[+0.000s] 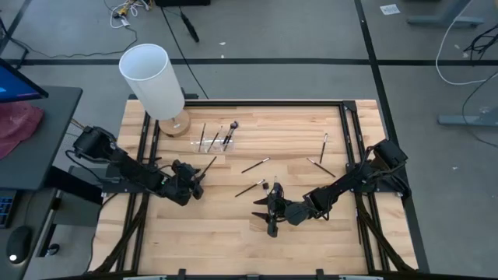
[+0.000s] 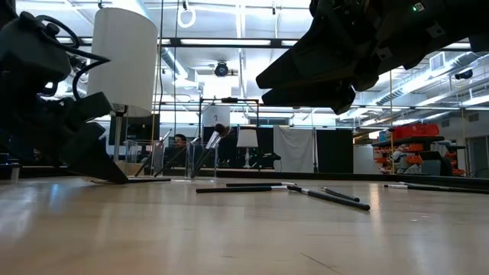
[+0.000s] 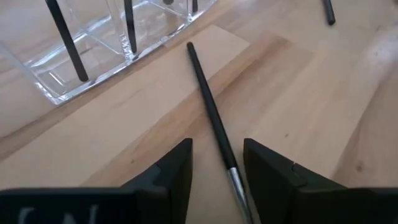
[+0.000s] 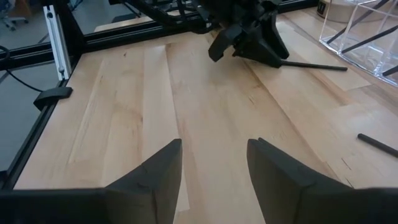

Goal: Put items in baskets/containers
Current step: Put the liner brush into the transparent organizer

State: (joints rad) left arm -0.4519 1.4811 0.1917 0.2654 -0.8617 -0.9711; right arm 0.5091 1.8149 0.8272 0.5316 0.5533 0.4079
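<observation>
My left gripper needs to line up with the brush, as it slants across that gripper's opening, then grip the brush's silver ferrule (image 3: 239,189) and offer the brush's handle to my right gripper.
A dark-handled brush (image 3: 211,112) with a silver ferrule lies flat on the wooden table, just short of the clear holder (image 3: 56,81). My left gripper (image 3: 217,146) is open and low over it, one finger on each side of the handle near the ferrule. In the high view the left gripper (image 1: 194,180) sits at the table's left. Several brushes stand upright in the holder (image 1: 216,144). More brushes (image 1: 255,165) (image 1: 249,188) (image 1: 320,166) (image 1: 324,146) lie loose on the table. My right gripper (image 1: 271,216) hangs open above the table's middle with nothing between its fingers (image 4: 161,168).
A tall white cylinder (image 1: 152,78) on a round wooden base (image 1: 177,124) stands at the far left, beside the holder. A black frame (image 1: 350,132) borders the table. Bare wood lies along the near edge (image 1: 233,249).
</observation>
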